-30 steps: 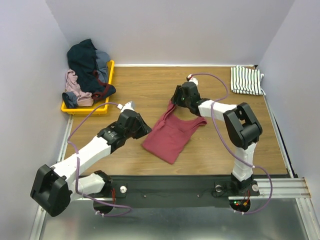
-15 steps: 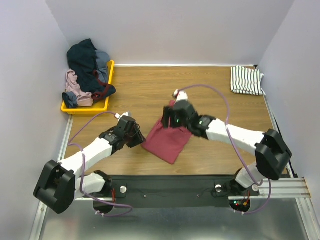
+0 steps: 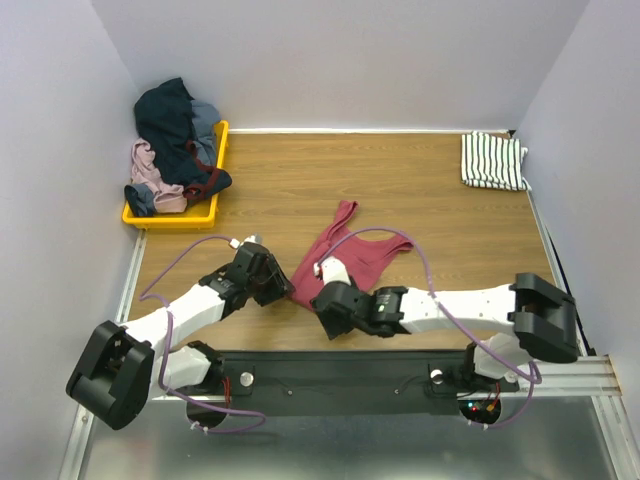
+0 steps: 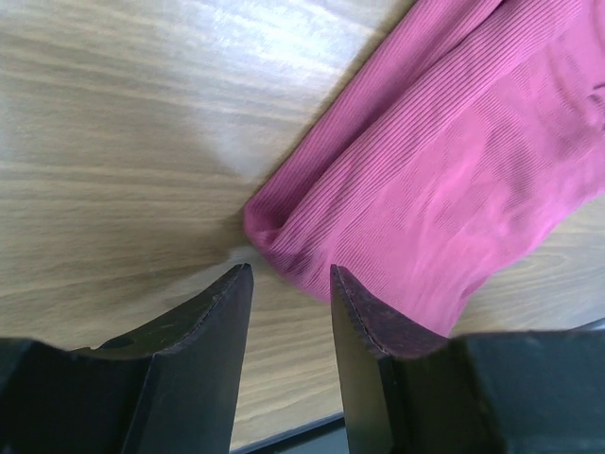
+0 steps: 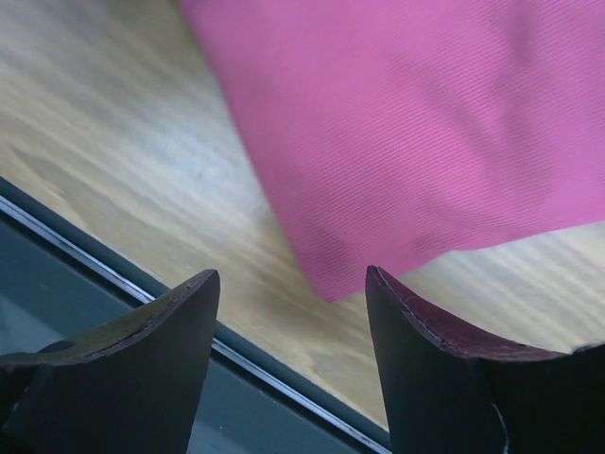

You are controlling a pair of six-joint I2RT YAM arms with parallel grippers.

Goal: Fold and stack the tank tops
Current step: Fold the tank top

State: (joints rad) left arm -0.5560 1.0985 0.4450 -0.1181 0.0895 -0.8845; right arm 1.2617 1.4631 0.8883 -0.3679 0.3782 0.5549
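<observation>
The hem of the dark red tank top lies at a slant near the black rail, so next my left gripper grabs its corner (image 4: pixel 271 238) and swings it toward the yellow tray first.
The dark red tank top (image 3: pixel 362 252) lies flat in the middle of the table, straps pointing to the back. Its near left corner shows in the left wrist view (image 4: pixel 444 180) and its near corner in the right wrist view (image 5: pixel 425 123). My left gripper (image 3: pixel 283 291) is open and empty, its jaws just short of the top's left corner (image 4: pixel 291 270). My right gripper (image 3: pixel 326 322) is open and empty above the top's near corner, close to the table's front edge (image 5: pixel 293 274). The striped tank top (image 3: pixel 492 160) lies folded at the back right.
A yellow tray (image 3: pixel 214 205) heaped with several dark and pink clothes stands at the back left. A black rail (image 3: pixel 330 365) runs along the table's near edge, right under my right gripper (image 5: pixel 95 331). Walls close in the left, back and right sides.
My right arm has swung from the top's straps down to its near corner at the front edge. The straps lie spread out again. My left gripper has moved slightly nearer, to the top's left corner.
</observation>
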